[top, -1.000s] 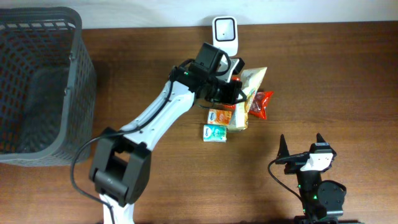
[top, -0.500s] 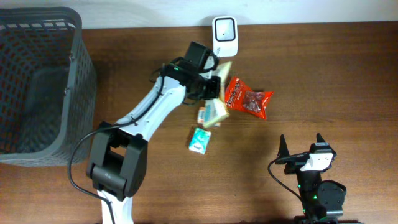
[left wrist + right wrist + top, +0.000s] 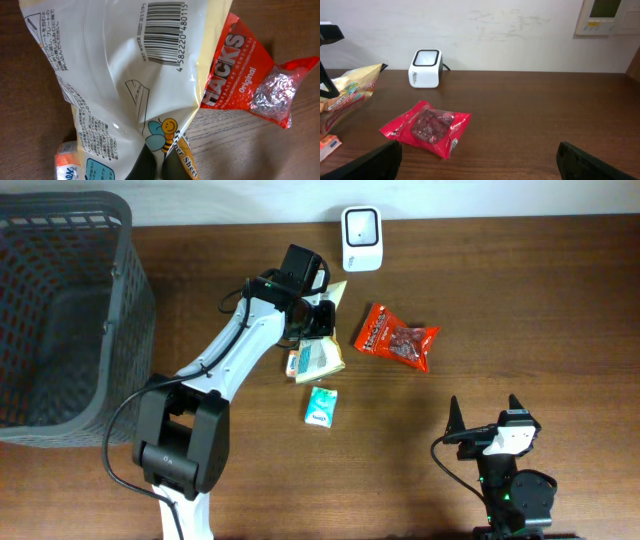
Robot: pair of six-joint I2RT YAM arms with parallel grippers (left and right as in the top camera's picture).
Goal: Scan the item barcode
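The cream snack bag, now held near the white barcode scanner, is to go against the red Hacks candy bag, behind the teal packet (image 3: pixel 354 351) (image 3: pixel 201 106). Next, my left gripper puts it down there.
My left gripper (image 3: pixel 318 320) is shut on the bottom edge of a cream snack bag (image 3: pixel 326 356) with a bee picture, held just in front and to the left of the white barcode scanner (image 3: pixel 360 226). In the left wrist view the bag (image 3: pixel 120 85) fills the frame, its barcode (image 3: pixel 165 30) faces the camera, and the gripper (image 3: pixel 161 169) pinches the crumpled edge. The right wrist view shows the scanner (image 3: pixel 426 67) at the back and the bag (image 3: pixel 350 92) at the far left. My right gripper (image 3: pixel 480 165) stands open over bare wood at the table's front right (image 3: pixel 488 423).
A red Hacks candy bag (image 3: pixel 398 340) lies right of the held bag. A teal packet (image 3: pixel 320 406) lies in front of it. An orange-and-white packet (image 3: pixel 67 160) sits under the bag's edge. A large grey basket (image 3: pixel 110 300) stands at the left.
My left arm has swung left with the cream bag, uncovering the red candy bag. The teal and orange packets have shifted left. The right arm has not moved.
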